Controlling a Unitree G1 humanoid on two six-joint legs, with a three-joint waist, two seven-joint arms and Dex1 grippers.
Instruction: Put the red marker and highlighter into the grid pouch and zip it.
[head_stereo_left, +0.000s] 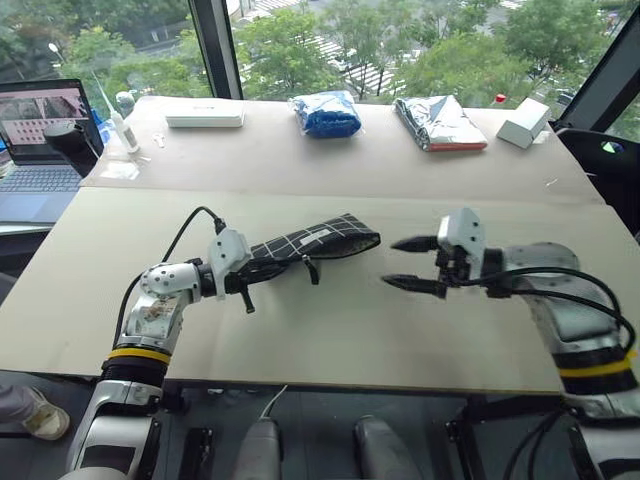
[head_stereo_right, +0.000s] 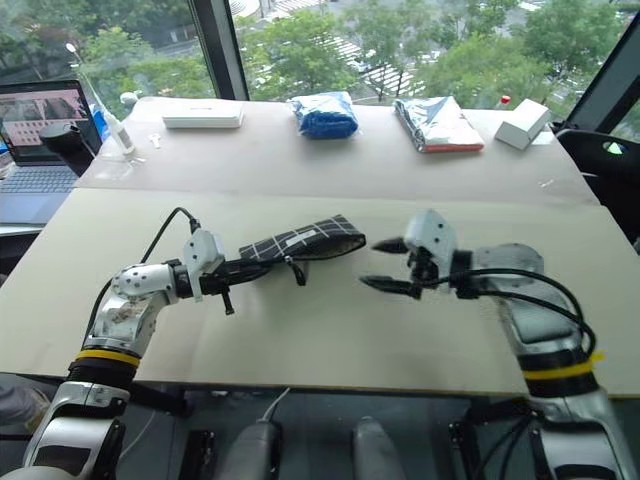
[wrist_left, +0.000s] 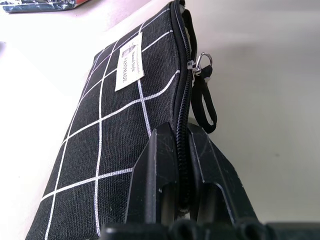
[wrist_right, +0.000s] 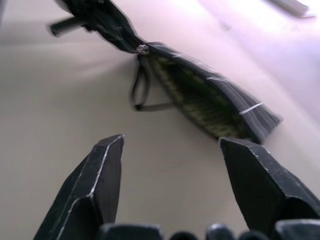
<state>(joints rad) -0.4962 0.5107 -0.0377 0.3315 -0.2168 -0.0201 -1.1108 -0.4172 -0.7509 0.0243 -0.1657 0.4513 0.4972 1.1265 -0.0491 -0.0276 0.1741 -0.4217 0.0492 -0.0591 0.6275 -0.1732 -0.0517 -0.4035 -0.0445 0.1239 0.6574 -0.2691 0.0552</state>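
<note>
Next, my right gripper takes the black strap (head_stereo_left: 313, 272) and pulls it to the far end of the pouch, as the zip pull is partway along and the pouch's opening gapes past it.
The grid pouch (head_stereo_left: 315, 240) is black with white lines and a small white label (wrist_left: 129, 61). It lies across the middle of the table, its near end raised a little. My left gripper (wrist_left: 182, 131) is shut on that end, pinching the zip edge. The zip pull with its black strap (wrist_left: 202, 95) hangs partway along the pouch. Past the pull the mouth (wrist_right: 200, 102) gapes, showing a greenish inside that I cannot make out. My right gripper (head_stereo_left: 392, 263) stands open and empty, just right of the pouch's far end, pointing at it. The red marker and the highlighter are hidden.
Along the table's back lie a flat white box (head_stereo_left: 205, 117), a blue bag (head_stereo_left: 326, 113), a silver packet (head_stereo_left: 440, 122) and a small white box (head_stereo_left: 523, 122). A laptop (head_stereo_left: 40, 130) stands at the far left. The table's front edge (head_stereo_left: 300, 385) runs below both arms.
</note>
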